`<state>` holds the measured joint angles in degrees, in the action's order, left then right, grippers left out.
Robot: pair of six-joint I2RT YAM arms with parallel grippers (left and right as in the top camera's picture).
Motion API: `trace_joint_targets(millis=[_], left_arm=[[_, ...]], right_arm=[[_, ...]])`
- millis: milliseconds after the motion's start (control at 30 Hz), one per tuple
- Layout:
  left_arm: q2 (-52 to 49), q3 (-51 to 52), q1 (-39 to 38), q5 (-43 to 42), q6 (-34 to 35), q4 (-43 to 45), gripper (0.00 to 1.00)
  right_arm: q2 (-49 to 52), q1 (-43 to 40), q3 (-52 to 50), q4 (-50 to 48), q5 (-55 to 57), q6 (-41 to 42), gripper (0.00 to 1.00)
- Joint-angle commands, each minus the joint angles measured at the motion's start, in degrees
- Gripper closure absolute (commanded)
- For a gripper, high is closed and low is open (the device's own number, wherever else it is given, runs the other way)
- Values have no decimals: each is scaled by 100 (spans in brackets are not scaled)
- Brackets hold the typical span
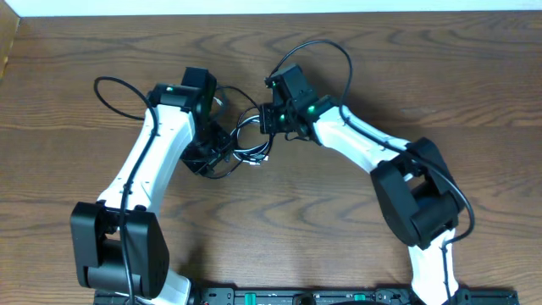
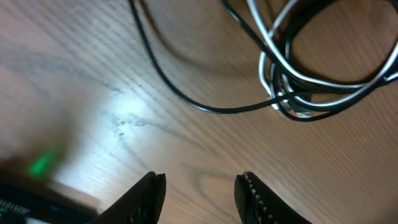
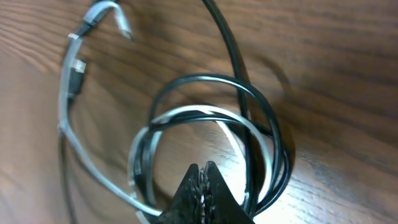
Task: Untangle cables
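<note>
The loop of the coil has my right gripper shut and empty inside it, so that gripper should open and pinch the white cable at the coil's near side (image 1: 257, 157).
The cables lie coiled together in one tangle (image 1: 247, 144) between my two grippers, a thin black cable (image 3: 249, 93) looped with a thin white cable (image 3: 81, 155). Two small plug ends (image 3: 78, 71) rest to the coil's upper left in the right wrist view. My right gripper (image 3: 202, 171) is shut, its tips pressed together inside the coil's loop, and no strand shows between them. My left gripper (image 2: 200, 186) stands open over bare wood. The coil (image 2: 298, 93) lies beyond it to the right, and one black strand (image 2: 186, 99) curves across in front.
Thick black arm wires (image 1: 339, 51) arch over the table behind the right arm and left of the left arm (image 1: 106, 85). The wooden table's back edge (image 1: 271, 10) runs along the top. A black rail (image 1: 296, 296) lines the near edge.
</note>
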<state>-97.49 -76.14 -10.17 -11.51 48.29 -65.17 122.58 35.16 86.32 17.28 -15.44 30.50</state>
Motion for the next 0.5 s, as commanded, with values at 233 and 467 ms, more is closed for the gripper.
trace_joint_targets(millis=[233, 467], left_arm=[[127, 763, -186, 59, 306, 872, 59], [127, 1224, -192, 55, 306, 1740, 59]], right_arm=[[363, 116, 94, 835, 470, -31, 99], [363, 208, 94, 1814, -299, 125, 99]])
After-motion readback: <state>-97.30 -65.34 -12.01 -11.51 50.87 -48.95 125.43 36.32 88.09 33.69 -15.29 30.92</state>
